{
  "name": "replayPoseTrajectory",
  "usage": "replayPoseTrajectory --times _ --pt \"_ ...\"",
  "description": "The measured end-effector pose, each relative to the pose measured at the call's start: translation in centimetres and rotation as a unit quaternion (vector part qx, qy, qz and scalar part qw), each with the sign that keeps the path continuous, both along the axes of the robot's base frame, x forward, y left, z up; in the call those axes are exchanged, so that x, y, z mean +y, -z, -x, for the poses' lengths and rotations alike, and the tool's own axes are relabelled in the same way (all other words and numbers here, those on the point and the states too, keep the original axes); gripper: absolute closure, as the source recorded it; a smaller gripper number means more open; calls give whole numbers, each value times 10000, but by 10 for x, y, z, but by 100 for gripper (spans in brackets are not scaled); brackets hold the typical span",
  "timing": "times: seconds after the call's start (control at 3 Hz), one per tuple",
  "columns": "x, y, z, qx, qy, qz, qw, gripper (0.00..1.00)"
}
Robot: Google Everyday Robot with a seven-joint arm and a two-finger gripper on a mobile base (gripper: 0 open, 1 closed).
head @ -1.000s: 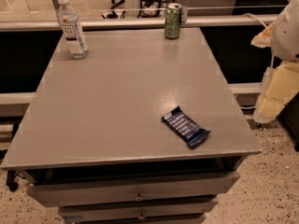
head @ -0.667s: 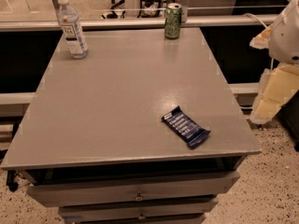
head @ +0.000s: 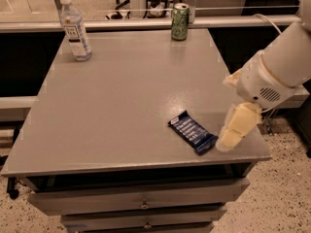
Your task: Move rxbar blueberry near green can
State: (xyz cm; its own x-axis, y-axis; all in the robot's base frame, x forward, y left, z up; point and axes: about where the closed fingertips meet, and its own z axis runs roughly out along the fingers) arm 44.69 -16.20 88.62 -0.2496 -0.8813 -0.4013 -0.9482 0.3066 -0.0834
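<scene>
The middle of the rxbar blueberry (head: 193, 133), between its two ends, will be gripped by my gripper so that it can be picked up.
The rxbar blueberry (head: 192, 132) lies flat on the grey table (head: 121, 96) near its front right corner, dark blue with white lettering. The green can (head: 180, 22) stands upright at the far edge of the table, right of centre. My gripper (head: 235, 129) hangs from the white arm at the right, low over the table's front right corner, just right of the bar's near end. It holds nothing that I can see.
A clear water bottle (head: 75, 29) with a white cap stands at the far left of the table. Drawers (head: 141, 203) sit under the table front. A rail and glass partition run behind the table.
My arm has swung in from the right edge, over the table's front right corner, and now sits close beside the bar. The bar, can and bottle have not moved.
</scene>
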Motion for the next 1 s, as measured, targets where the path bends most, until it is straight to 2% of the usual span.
replayPoseTrajectory --times 0.33,0.67,1.0 --pt "34 35 0 150 -110 -533 9984 0" --pt "58 36 3 3 -197 -904 9957 0" --pt "70 34 10 -277 -292 -987 9943 0"
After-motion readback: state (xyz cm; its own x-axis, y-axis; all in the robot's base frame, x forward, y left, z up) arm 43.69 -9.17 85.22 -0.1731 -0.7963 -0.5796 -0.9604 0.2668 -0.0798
